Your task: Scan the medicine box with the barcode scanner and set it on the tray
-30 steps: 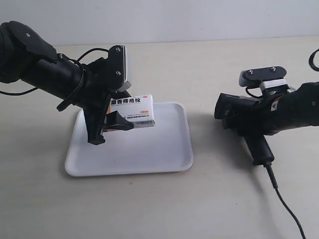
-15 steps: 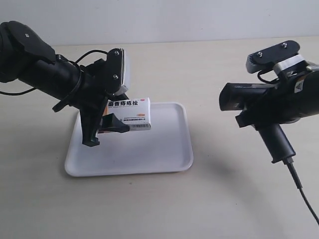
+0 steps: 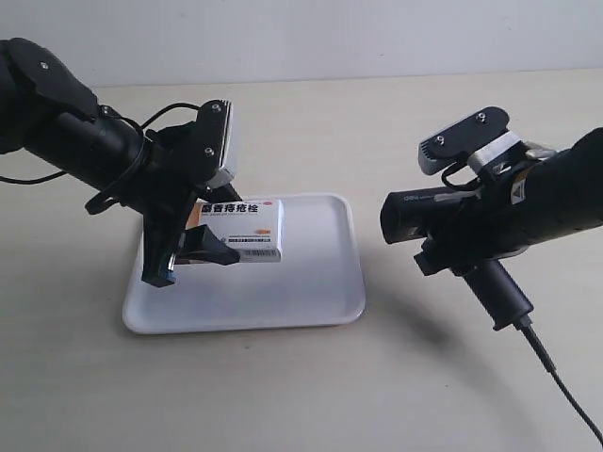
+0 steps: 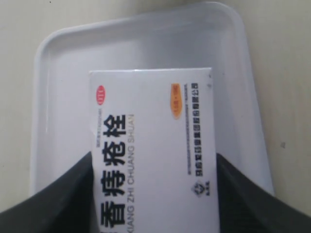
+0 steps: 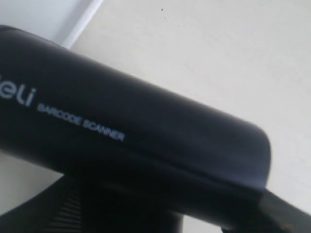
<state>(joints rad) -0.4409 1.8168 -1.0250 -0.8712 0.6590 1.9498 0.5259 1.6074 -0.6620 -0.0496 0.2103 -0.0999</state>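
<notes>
The robot's left gripper should release the medicine box, now hanging just above the tray, on the white tray's back half (image 3: 225, 248), away from the barcode scanner.
The white medicine box (image 3: 243, 230) with dark print hangs just above the white tray (image 3: 311, 292), and my left gripper (image 3: 193, 252) is shut on it. In the left wrist view the medicine box (image 4: 153, 145) fills the space between both black fingers, over the tray (image 4: 63, 97). The black barcode scanner (image 3: 443, 215) is held off the table by my right gripper, its head pointing toward the box and its handle (image 3: 499, 294) slanting down with the cable trailing. The right wrist view shows the barcode scanner (image 5: 121, 145) close up, with a gripper finger (image 5: 53, 208) against it.
The beige tabletop (image 3: 396, 395) surrounds the tray. The scanner's thin black cable (image 3: 565, 395) runs toward the exterior view's lower right corner. A pale wall stands at the back.
The left gripper has lowered the box a little and shifted it toward the view's left over the tray. The right arm rose with the scanner, then moved it toward the tray.
</notes>
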